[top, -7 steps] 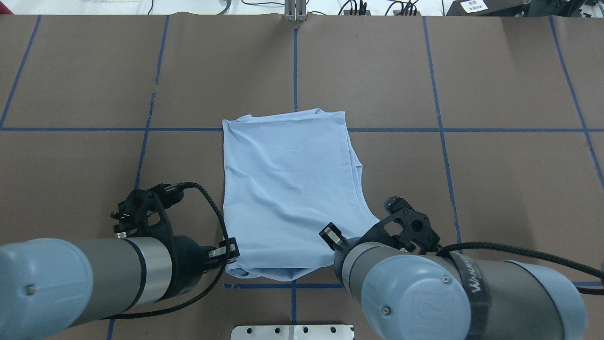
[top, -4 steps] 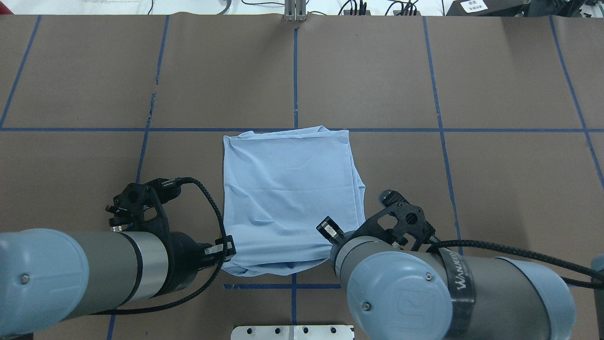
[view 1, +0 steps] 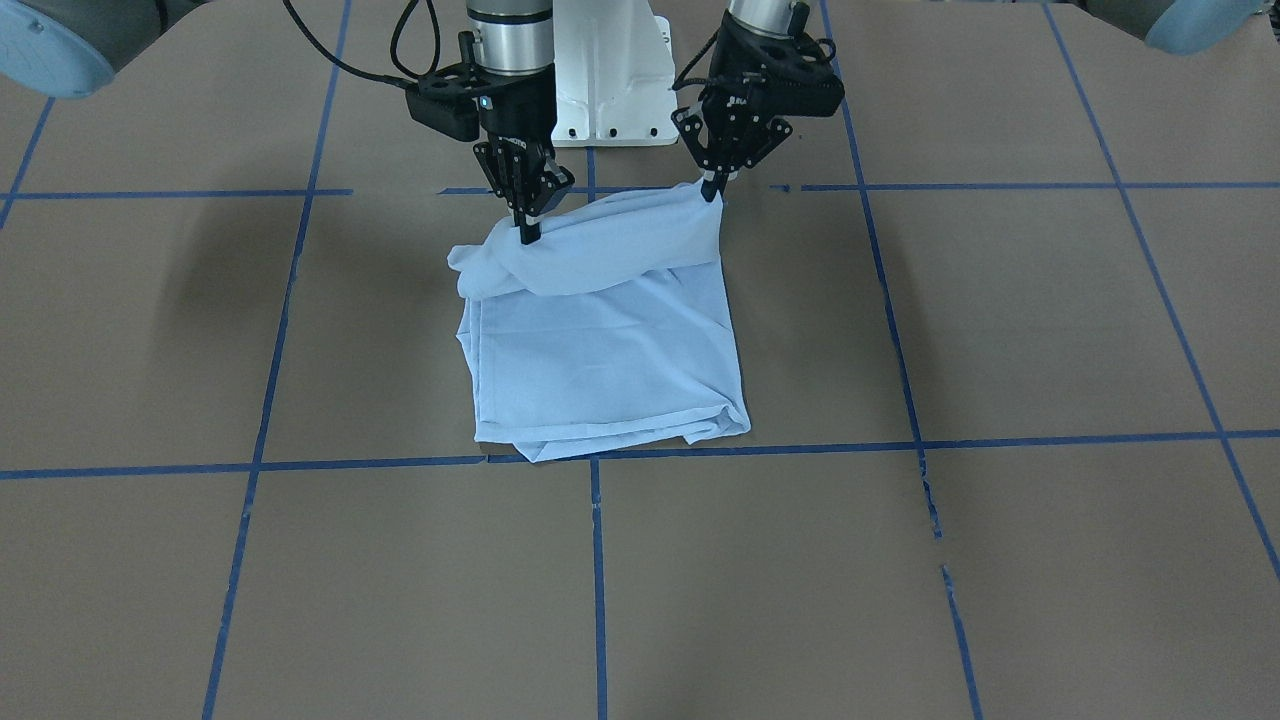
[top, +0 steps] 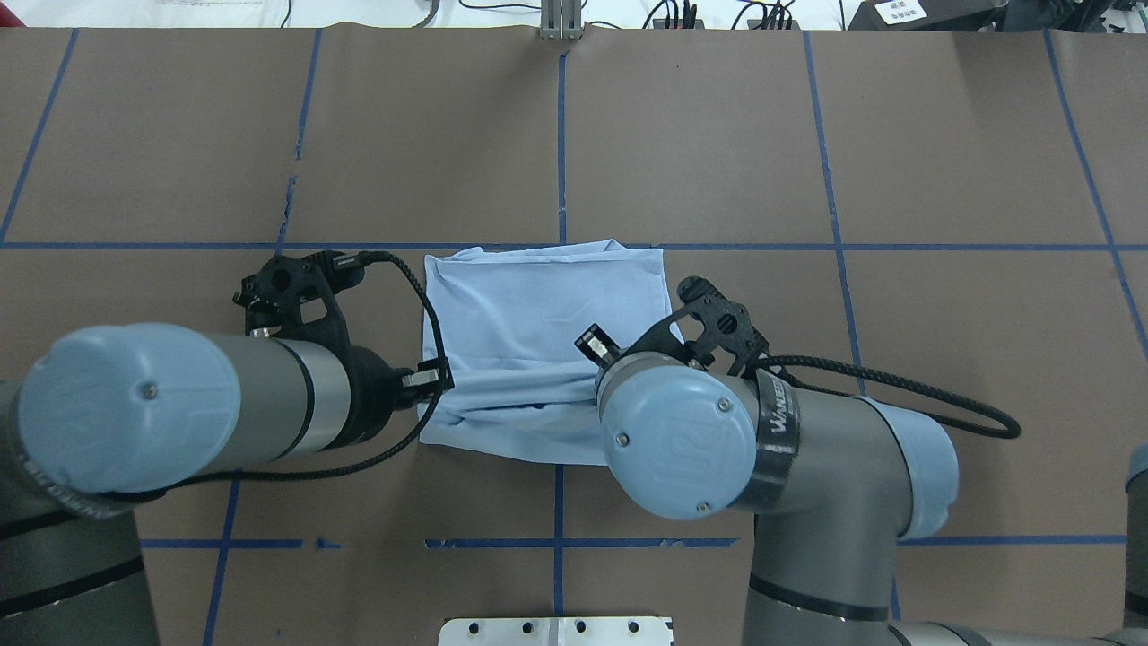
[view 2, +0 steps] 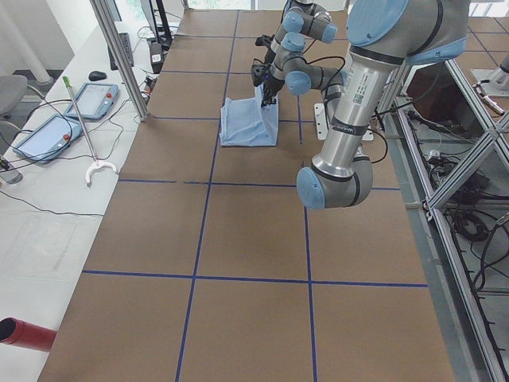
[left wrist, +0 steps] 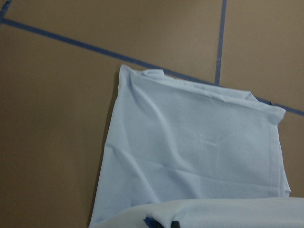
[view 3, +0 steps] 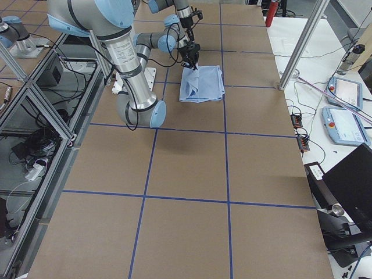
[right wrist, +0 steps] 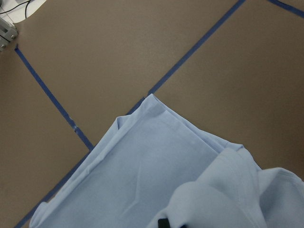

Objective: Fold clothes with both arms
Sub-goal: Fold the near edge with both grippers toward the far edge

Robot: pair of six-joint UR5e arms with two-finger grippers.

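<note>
Next, I release the t-shirt's lifted corner with my left gripper on the flat part's far corner (view 1: 738, 419) (left wrist: 133, 78), next to the blue tape line.
The pale blue t-shirt (view 1: 600, 350) lies folded in a rough square on the brown table; no print shows. In the front-facing view my left gripper (view 1: 712, 190) is shut on one corner of the shirt's edge nearest the base. My right gripper (view 1: 527, 235) is shut on the other corner. Both hold that edge lifted, so it sags in a roll over the flat part. In the overhead view the shirt (top: 538, 305) shows between the two wrists, which hide the fingertips. The left wrist view shows the flat shirt (left wrist: 199, 152) and so does the right wrist view (right wrist: 142, 180), each with the lifted fold at the bottom.
Blue tape lines (view 1: 595, 560) divide the table into squares. The white pedestal base (view 1: 610, 90) stands just behind the grippers. A metal plate (top: 556, 631) sits at the table's near edge. Tablets (view 2: 48, 135) and cables lie on a side bench beyond the far edge.
Both arms first drew the shirt a little toward the base, then moved away from it with the near edge, which now hangs lifted over the flat part.
</note>
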